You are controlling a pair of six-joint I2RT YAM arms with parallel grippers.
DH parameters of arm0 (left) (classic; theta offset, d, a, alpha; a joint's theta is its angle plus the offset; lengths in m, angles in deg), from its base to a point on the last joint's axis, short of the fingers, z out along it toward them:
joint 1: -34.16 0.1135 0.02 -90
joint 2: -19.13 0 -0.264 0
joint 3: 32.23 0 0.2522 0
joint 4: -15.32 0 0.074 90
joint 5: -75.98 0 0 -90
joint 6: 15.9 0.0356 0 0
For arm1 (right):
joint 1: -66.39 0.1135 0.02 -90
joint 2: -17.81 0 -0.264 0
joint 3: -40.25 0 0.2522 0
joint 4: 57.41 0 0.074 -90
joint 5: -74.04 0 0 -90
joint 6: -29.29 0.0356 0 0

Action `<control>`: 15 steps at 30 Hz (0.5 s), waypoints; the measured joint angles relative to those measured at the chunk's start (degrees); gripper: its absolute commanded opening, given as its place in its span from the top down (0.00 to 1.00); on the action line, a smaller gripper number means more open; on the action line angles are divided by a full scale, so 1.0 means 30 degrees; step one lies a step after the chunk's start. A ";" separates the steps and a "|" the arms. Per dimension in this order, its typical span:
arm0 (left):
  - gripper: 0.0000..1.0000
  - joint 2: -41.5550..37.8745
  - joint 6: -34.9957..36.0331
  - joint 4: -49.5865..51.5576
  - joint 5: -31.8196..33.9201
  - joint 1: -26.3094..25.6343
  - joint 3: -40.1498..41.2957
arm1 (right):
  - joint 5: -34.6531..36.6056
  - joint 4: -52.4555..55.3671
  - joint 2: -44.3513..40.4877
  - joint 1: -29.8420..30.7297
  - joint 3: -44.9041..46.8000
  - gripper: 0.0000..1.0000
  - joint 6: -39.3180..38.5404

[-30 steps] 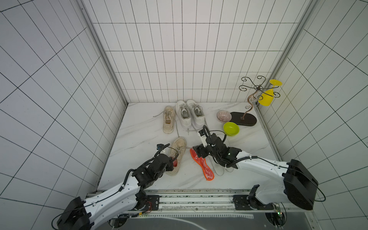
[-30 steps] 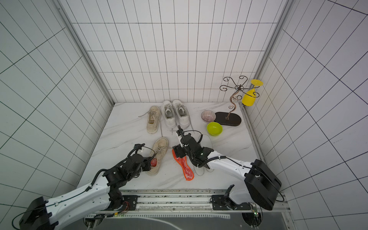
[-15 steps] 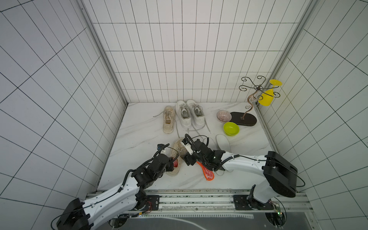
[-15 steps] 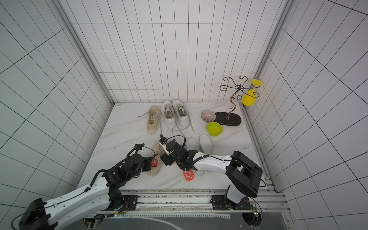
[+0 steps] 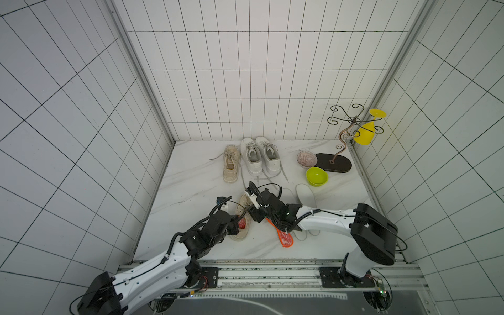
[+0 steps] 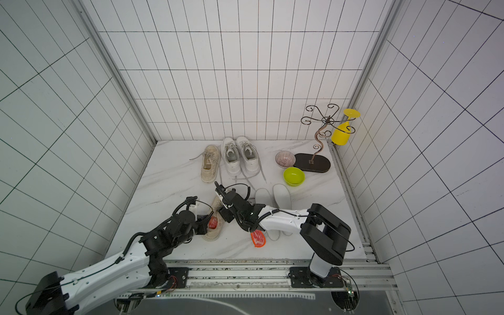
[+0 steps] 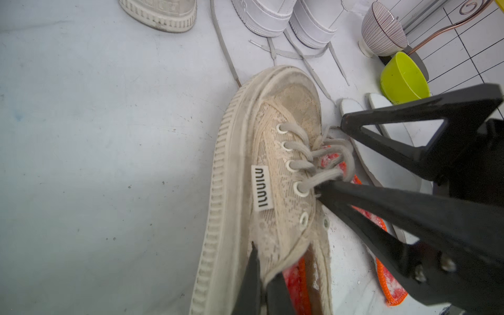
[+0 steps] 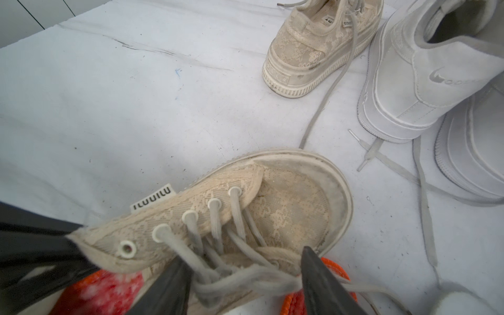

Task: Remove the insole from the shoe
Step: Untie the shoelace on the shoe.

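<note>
Laces lie tangled over the tongue, so my right gripper pulls them aside first, then will take the collar flap (image 7: 324, 241) opposite my left gripper.
The beige lace shoe (image 5: 240, 234) (image 7: 272, 152) lies near the table's front, toe pointing away from me. A red insole (image 5: 242, 224) (image 7: 293, 283) shows inside its heel opening. My left gripper (image 5: 237, 220) (image 7: 266, 270) is shut on the shoe's side wall at the collar. Over the shoe's laces my right gripper (image 5: 252, 212) (image 8: 242, 261) is open, one finger on each side of the tongue and tangled laces. A second, orange-edged insole (image 5: 285, 238) (image 8: 335, 272) lies loose on the table just right of the shoe, partly under my right arm.
Two white insoles (image 5: 305, 195) lie right of the shoe. At the back stand a matching beige shoe (image 5: 231, 163) and a pair of white sneakers (image 5: 261, 158) with trailing laces. A green bowl (image 5: 316, 176), a striped bowl (image 5: 306, 159) and a wire stand (image 5: 332, 163) holding a yellow cup occupy the back right.
My right gripper has swung left from the loose orange insole to the shoe's laces, and its jaws have narrowed. The left gripper kept its grip on the shoe without moving.
</note>
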 measured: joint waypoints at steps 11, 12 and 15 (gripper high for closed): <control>1.00 0.0007 0.0000 -0.0168 -0.0277 0.0000 0.0000 | 0.2164 -0.0335 0.0940 0.0131 -0.0670 0.50 0.0357; 1.00 0.0007 -0.0007 -0.0197 -0.0291 0.0000 0.0000 | 0.2331 -0.0364 0.1078 0.0131 -0.0743 0.49 0.0437; 1.00 0.0007 0.0000 -0.0240 -0.0364 0.0022 0.0000 | 0.2798 -0.0430 0.1464 0.0138 -0.0918 0.45 0.0750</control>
